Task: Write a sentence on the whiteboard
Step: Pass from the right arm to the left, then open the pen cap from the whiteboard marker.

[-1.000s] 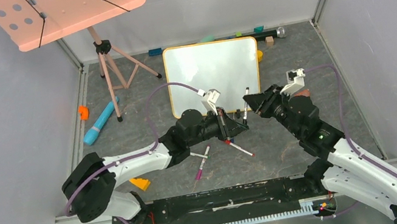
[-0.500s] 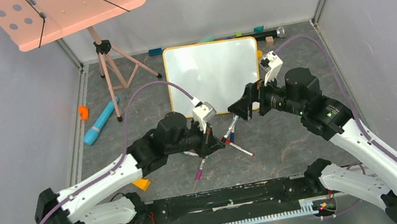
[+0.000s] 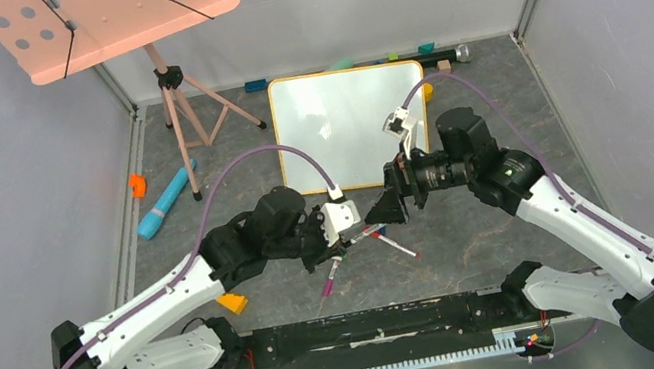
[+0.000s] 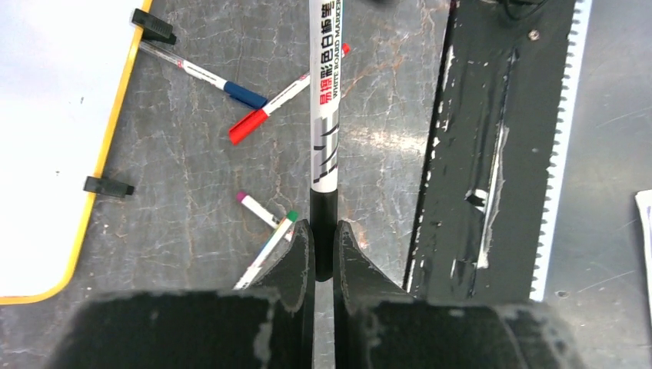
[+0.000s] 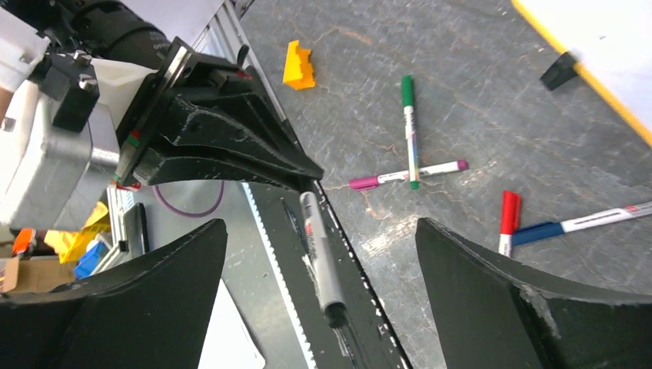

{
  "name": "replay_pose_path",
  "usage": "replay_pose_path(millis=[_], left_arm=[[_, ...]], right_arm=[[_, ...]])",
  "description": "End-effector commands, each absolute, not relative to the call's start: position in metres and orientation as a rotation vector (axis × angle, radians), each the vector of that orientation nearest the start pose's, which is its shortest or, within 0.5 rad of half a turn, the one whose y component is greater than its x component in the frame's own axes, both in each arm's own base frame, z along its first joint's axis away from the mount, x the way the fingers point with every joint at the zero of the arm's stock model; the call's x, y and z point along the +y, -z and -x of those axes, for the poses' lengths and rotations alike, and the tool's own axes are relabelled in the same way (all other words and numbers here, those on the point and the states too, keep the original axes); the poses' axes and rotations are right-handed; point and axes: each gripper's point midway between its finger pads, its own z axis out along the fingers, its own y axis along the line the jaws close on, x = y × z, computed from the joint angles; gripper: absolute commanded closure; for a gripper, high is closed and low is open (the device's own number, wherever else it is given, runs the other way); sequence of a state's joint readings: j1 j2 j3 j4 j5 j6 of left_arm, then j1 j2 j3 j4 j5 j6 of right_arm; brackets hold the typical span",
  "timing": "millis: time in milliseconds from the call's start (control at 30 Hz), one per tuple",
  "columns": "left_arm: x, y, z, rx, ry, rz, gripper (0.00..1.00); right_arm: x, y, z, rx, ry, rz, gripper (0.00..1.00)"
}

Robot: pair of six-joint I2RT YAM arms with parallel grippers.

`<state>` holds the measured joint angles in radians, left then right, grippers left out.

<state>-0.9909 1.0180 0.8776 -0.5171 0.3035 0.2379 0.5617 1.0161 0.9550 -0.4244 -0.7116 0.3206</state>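
Next, I let go of the marker's black cap with my left gripper, setting it on the grey floor [image 3: 262, 235] between the yellow block and the whiteboard.
The whiteboard [image 3: 348, 125] lies flat on the floor at the back middle, its orange-yellow rim also at the left in the left wrist view [image 4: 46, 115]. No sentence shows on its white face. My left gripper [image 3: 349, 229] [image 4: 324, 231] is shut on the black end of a white marker [image 4: 327, 92], which points toward the right arm. My right gripper [image 3: 386, 209] [image 5: 319, 231] stands wide open just in front of it. The marker's [image 5: 319, 257] free black end sits between the right jaws, touching neither.
Several loose markers [image 3: 395, 246] [image 4: 246, 96] lie on the grey floor in front of the board. A yellow block [image 3: 231, 303] sits near left. The pink music stand [image 3: 110, 14] on its tripod, a blue cylinder [image 3: 165, 201] and an orange piece [image 3: 137, 184] are at left. Small objects [image 3: 392, 58] line the back wall.
The right gripper opened and swung down and left. The left arm drew back toward the near side with the marker, away from the board's front edge.
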Motion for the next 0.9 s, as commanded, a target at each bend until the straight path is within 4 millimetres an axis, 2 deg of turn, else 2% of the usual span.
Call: replay_pose_path(millis=[0, 167, 367, 433, 533, 667, 767, 867], left_arm=[[-0.278, -0.197, -0.141, 1.656, 0.632, -1.577, 0.98], [-0.28, -0.195, -0.146, 1.643, 0.611, -1.577, 0.98], [-0.282, -0.192, -0.147, 1.64, 0.615, -1.581, 0.98], [-0.284, -0.192, -0.146, 1.629, 0.624, -1.576, 0.98], [-0.285, -0.196, -0.146, 1.606, 0.634, -1.562, 0.98], [-0.286, -0.196, -0.147, 1.602, 0.633, -1.562, 0.98], [-0.285, -0.194, -0.146, 1.608, 0.631, -1.569, 0.98], [-0.285, -0.193, -0.146, 1.608, 0.633, -1.574, 0.98]], right_arm=[[0.273, -0.266, -0.167, 2.005, -1.303, 0.797, 0.09], [0.276, -0.248, -0.168, 2.064, -1.287, 0.76, 0.19], [0.279, -0.232, -0.164, 2.105, -1.303, 0.741, 0.4], [0.28, -0.228, -0.163, 2.119, -1.307, 0.743, 0.42], [0.282, -0.224, -0.162, 2.13, -1.303, 0.75, 0.36], [0.285, -0.223, -0.162, 2.137, -1.309, 0.746, 0.47], [0.286, -0.22, -0.162, 2.153, -1.295, 0.744, 0.48], [0.288, -0.218, -0.16, 2.164, -1.3, 0.754, 0.53]])
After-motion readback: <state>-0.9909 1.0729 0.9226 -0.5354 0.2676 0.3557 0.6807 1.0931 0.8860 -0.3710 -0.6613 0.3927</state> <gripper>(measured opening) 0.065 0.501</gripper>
